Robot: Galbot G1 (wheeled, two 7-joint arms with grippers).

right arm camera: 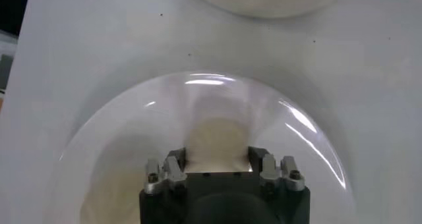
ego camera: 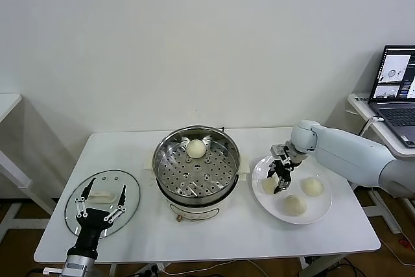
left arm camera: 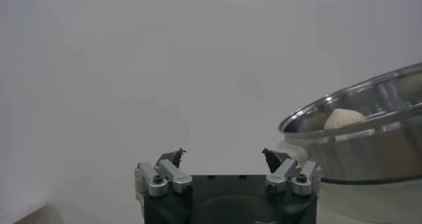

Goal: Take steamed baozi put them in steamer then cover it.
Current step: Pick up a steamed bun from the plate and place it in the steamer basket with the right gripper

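Note:
Next, I let go of the baozi, now down on the plate, with my right gripper on the steamer tray's side [ego camera: 173, 168] nearest the glass cover.
The steamer [ego camera: 163, 154] stands mid-table with one baozi [ego camera: 196, 148] on its perforated tray; both also show in the left wrist view, the steamer [left arm camera: 369, 146] and the baozi [left arm camera: 343, 118]. Three baozi lie on a white plate [ego camera: 324, 211]: one at its left [ego camera: 268, 186], one far right [ego camera: 312, 187], one near [ego camera: 295, 205]. My right gripper [ego camera: 281, 181] is down on the plate, shut on the left baozi [right arm camera: 216, 136], fingers against its sides. The glass cover [ego camera: 74, 215] lies flat at the table's left. My left gripper [ego camera: 101, 200] hovers over it, open and empty.
The plate [right arm camera: 119, 133] sits right of the steamer with a small gap between them. A side table with an open laptop [ego camera: 395, 89] stands at the far right, behind my right arm. Another table edge [ego camera: 6, 105] shows at far left.

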